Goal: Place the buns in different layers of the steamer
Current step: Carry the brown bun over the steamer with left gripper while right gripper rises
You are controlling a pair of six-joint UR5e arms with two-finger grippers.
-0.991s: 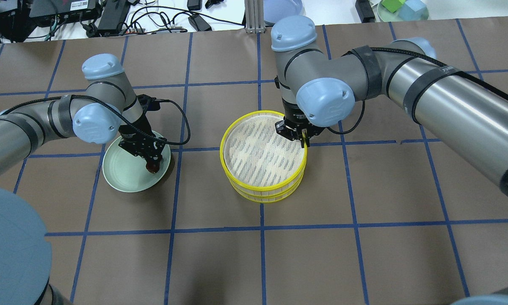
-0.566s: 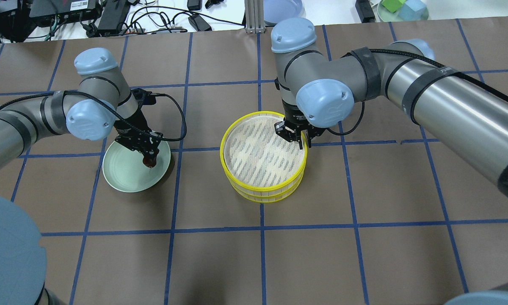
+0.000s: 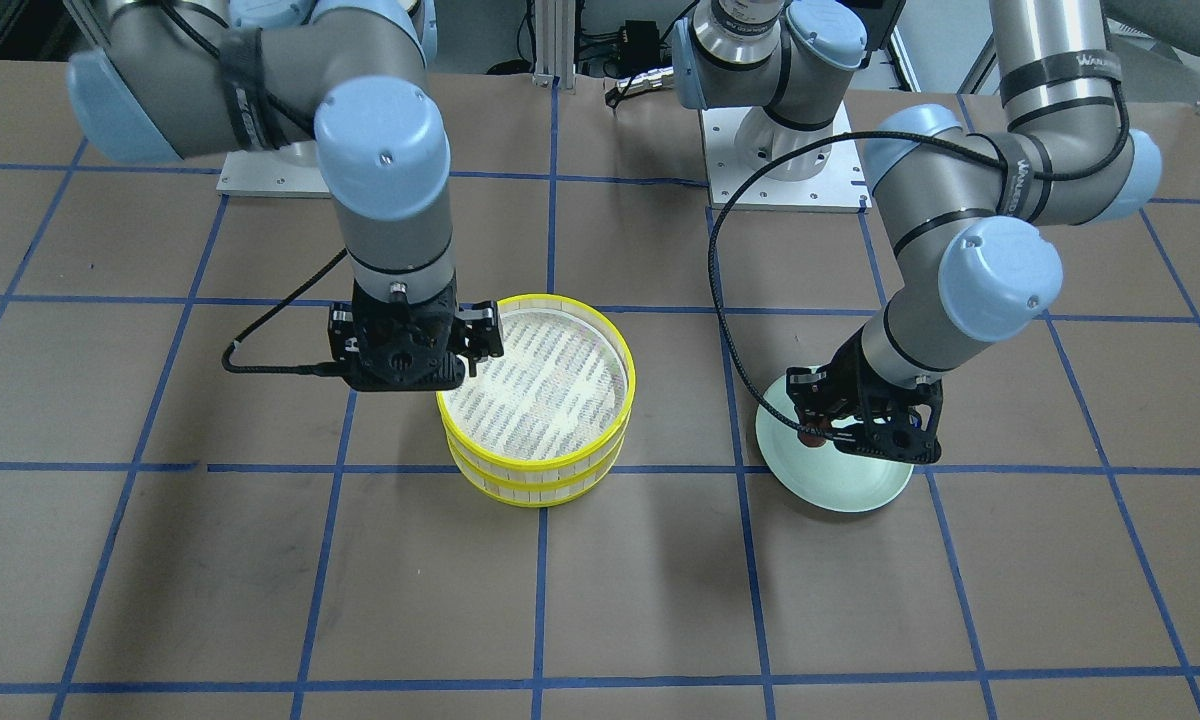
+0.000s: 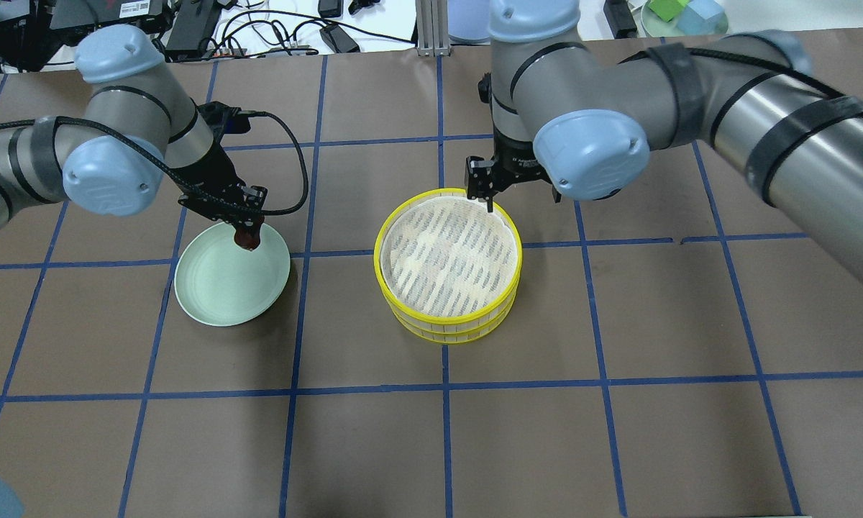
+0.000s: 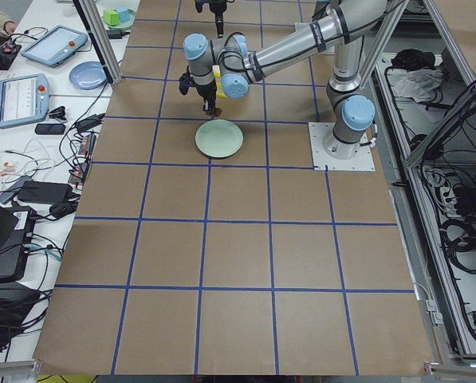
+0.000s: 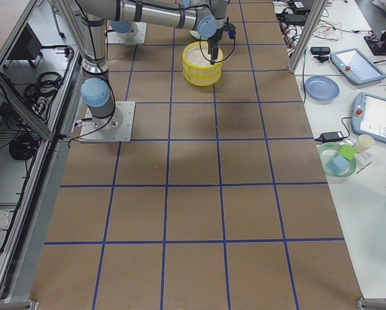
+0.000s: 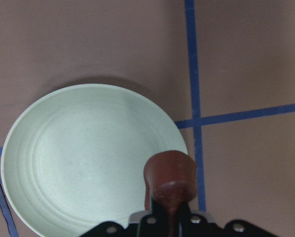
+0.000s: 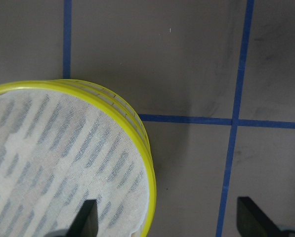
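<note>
My left gripper has the dark reddish-brown bun to put down. It will release the bun on the middle of the top tray's white liner (image 3: 536,377).
My left gripper (image 4: 247,230) is shut on the dark reddish-brown bun (image 4: 246,240) and holds it above the far right edge of the pale green plate (image 4: 212,288). The left wrist view shows the bun (image 7: 170,178) between the fingers, with the plate (image 7: 73,158) below. The two steamer layers are stacked, the top tray (image 4: 377,248) on the lower one (image 4: 446,332); the top floor is covered by a white liner with no bun on it. My right gripper (image 4: 486,193) is open and empty above the stack's far rim (image 8: 149,168); one finger (image 8: 86,217) is over the floor. The cream-white bun is hidden or out of view.
The brown table has a blue tape grid. Cables, tablets, a blue plate (image 6: 322,87) and a bowl of blocks (image 6: 338,160) lie on the white bench beyond the far edge. The arm bases stand at the robot's side (image 3: 780,150).
My left gripper rose off the plate with the brown bun and moved toward the far side. My right gripper rose from the top tray's rim and stayed above it.
</note>
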